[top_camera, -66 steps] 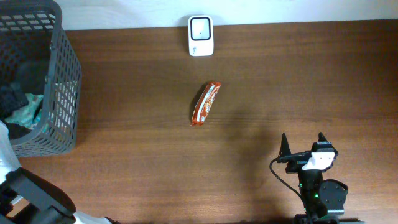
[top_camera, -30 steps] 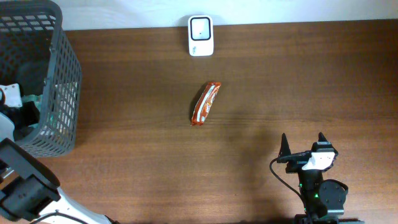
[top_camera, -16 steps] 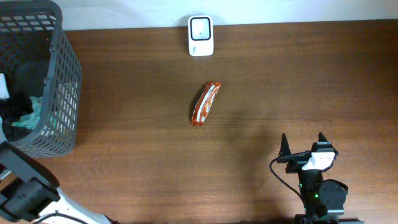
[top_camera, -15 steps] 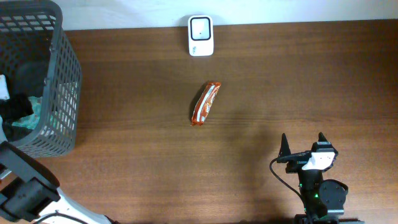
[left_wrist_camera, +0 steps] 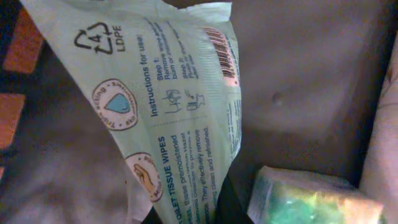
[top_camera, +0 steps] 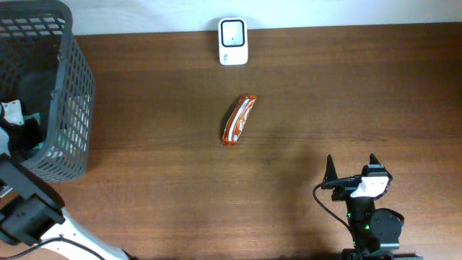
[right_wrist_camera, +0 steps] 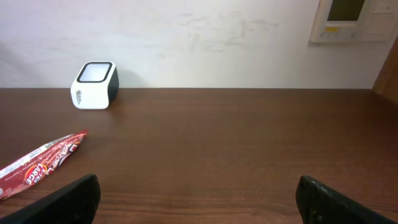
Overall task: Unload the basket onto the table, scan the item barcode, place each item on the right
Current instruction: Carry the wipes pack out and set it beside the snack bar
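Next, I release the pale green wipes pack from my left gripper on the table (top_camera: 233, 122) against the orange-red candy bar.
In the left wrist view a pale green wipes pack (left_wrist_camera: 168, 112) fills the frame, its barcode (left_wrist_camera: 224, 53) near the top. My left gripper (left_wrist_camera: 186, 216) is shut on the pack's lower end, down inside the grey basket (top_camera: 68, 94). From overhead only the left wrist (top_camera: 18, 123) shows among the basket's contents. The white scanner (top_camera: 233, 41) stands at the table's far edge, also visible as the scanner (right_wrist_camera: 94, 85) in the right wrist view. My right gripper (top_camera: 351, 170) rests open and empty near the front right.
An orange-red candy bar (top_camera: 239, 120) lies in the middle of the table, seen low left as the candy bar (right_wrist_camera: 40, 165) from the right wrist. A second greenish pack (left_wrist_camera: 311, 199) lies in the basket beside the held one. The wall (right_wrist_camera: 205, 37) runs behind the scanner.
The left wrist has shifted a little inside the basket. The right arm, the candy bar and the scanner have not moved.
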Controlling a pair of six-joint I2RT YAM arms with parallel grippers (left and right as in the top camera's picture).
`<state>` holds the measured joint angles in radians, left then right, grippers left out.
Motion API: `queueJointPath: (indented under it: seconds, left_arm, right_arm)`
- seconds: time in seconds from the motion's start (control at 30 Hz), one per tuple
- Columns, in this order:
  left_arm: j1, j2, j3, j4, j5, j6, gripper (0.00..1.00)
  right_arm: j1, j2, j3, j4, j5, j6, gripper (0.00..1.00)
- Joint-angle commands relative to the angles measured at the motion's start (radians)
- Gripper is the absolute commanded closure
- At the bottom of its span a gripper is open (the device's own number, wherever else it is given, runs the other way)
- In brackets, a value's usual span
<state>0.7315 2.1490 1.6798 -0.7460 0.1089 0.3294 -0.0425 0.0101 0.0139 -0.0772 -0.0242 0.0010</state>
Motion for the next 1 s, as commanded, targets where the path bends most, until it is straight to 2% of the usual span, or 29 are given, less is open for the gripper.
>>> queueJointPath:
  seconds: [0.0,0.03,0.1,0.2,0.27,0.33,0.4,0.43,0.53,0.57,0.67,0.7,0.73,0.83,0.97]
  left_arm:
    - [0.005,-0.043,0.15,-0.027,0.012,-0.248,1.0]
    - [0.003,-0.072,0.217,-0.043,0.054,-0.31,1.0]
    - [-0.001,-0.134,0.321,-0.056,0.185,-0.36,1.0]
    - [-0.032,-0.259,0.41,-0.055,0.244,-0.431,1.0]
    - [-0.061,-0.33,0.414,-0.048,0.252,-0.466,1.0]
    - [-0.103,-0.389,0.414,-0.036,0.346,-0.475,1.0]
    - [-0.178,-0.437,0.414,-0.029,0.485,-0.476,1.0]
    - [-0.209,-0.449,0.414,-0.03,0.508,-0.491,1.0]
    - [-0.389,-0.47,0.414,-0.066,0.524,-0.67,1.0]
    - [-0.448,-0.469,0.412,-0.089,0.522,-0.681,1.0]
    - [-0.642,-0.459,0.388,-0.201,0.395,-0.681,1.0]
    - [-0.693,-0.453,0.38,-0.241,0.326,-0.681,0.97]
    - [-0.755,-0.439,0.37,-0.278,0.232,-0.681,1.0]
    - [-0.909,-0.37,0.344,-0.371,-0.03,-0.681,1.0]
    - [-1.032,-0.223,0.278,-0.393,-0.08,-0.681,1.0]
  right_arm:
    - [-0.004,-0.007,-0.008,-0.002,0.009,0.007,0.01]
    - [-0.004,-0.007,-0.008,-0.002,0.009,0.007,0.01]
    - [-0.004,-0.007,-0.008,-0.002,0.009,0.007,0.01]
    - [-0.004,-0.007,-0.008,-0.002,0.009,0.007,0.01]
    - [-0.004,-0.007,-0.008,-0.002,0.009,0.007,0.01]
    - [-0.004,-0.007,-0.008,-0.002,0.009,0.007,0.01]
    - [-0.004,-0.007,-0.008,-0.002,0.009,0.007,0.01]
    - [-0.004,-0.007,-0.008,-0.002,0.009,0.007,0.01]
    - [-0.004,-0.007,-0.008,-0.002,0.009,0.007,0.01]
    - [-0.004,-0.007,-0.008,-0.002,0.009,0.007,0.01]
    - [-0.004,-0.007,-0.008,-0.002,0.009,0.007,0.01]
    - [-0.004,-0.007,-0.008,-0.002,0.009,0.007,0.01]
    - [-0.004,-0.007,-0.008,-0.002,0.009,0.007,0.01]
    - [-0.004,-0.007,-0.008,-0.002,0.009,0.007,0.01]
    - [-0.004,-0.007,-0.008,-0.002,0.009,0.007,0.01]
